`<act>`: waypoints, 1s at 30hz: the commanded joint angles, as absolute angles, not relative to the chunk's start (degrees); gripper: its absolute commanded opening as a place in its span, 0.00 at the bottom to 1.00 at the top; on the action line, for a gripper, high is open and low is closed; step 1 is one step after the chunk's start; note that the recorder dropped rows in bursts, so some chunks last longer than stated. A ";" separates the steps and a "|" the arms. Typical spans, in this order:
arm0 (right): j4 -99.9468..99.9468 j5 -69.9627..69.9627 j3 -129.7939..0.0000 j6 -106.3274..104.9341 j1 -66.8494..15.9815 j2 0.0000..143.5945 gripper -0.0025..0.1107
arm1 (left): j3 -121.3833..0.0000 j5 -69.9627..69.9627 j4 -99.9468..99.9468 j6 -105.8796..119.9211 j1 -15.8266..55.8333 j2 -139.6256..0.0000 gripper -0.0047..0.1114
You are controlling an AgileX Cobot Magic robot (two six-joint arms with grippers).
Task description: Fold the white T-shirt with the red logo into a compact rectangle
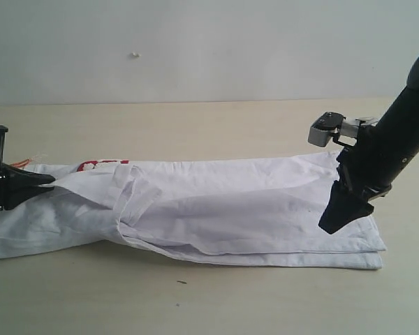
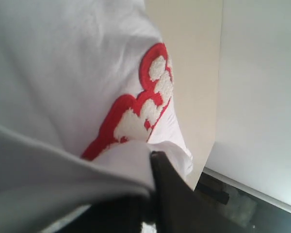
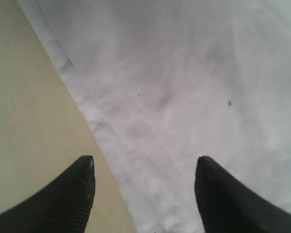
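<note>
I will lay the T-shirt's flap down and pinch the cloth nearer the T-shirt's middle [image 1: 67, 201], because the flap stretches to my left gripper and leaves the red logo showing.
The white T-shirt [image 1: 216, 202] lies on the table as a long strip folded lengthwise, wrinkled in the middle. A short piece of the red logo [image 1: 101, 165] peeks out at its far left edge, and the left wrist view shows the red logo [image 2: 145, 104] close up. My left gripper [image 1: 45, 183] is shut on a fold of the shirt's left end, with cloth [image 2: 126, 160] bunched against the dark finger [image 2: 172, 194]. My right gripper [image 1: 339, 216] hangs open just above the shirt's right end; in its wrist view the right gripper [image 3: 143, 167] straddles the hem, holding nothing.
Something orange shows at the far left by the left gripper. The beige table [image 1: 195, 300] extends in front of and behind the shirt. A pale wall [image 1: 195, 49] stands behind, and a small dark speck [image 1: 182, 282] lies on the tabletop.
</note>
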State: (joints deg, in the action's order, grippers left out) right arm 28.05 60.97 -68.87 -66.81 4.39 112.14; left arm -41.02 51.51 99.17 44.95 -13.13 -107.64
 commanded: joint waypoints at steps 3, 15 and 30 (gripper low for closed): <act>28.51 61.64 -68.91 -67.33 4.68 112.12 0.54 | -41.42 50.51 99.11 44.64 -13.33 -107.64 0.06; 28.64 61.99 -68.91 -67.33 4.68 112.12 0.54 | -41.42 47.22 96.97 45.40 -13.33 -107.64 0.07; 29.53 62.23 -68.91 -67.33 4.68 112.12 0.54 | -43.78 53.48 99.95 58.70 -13.33 -107.64 0.68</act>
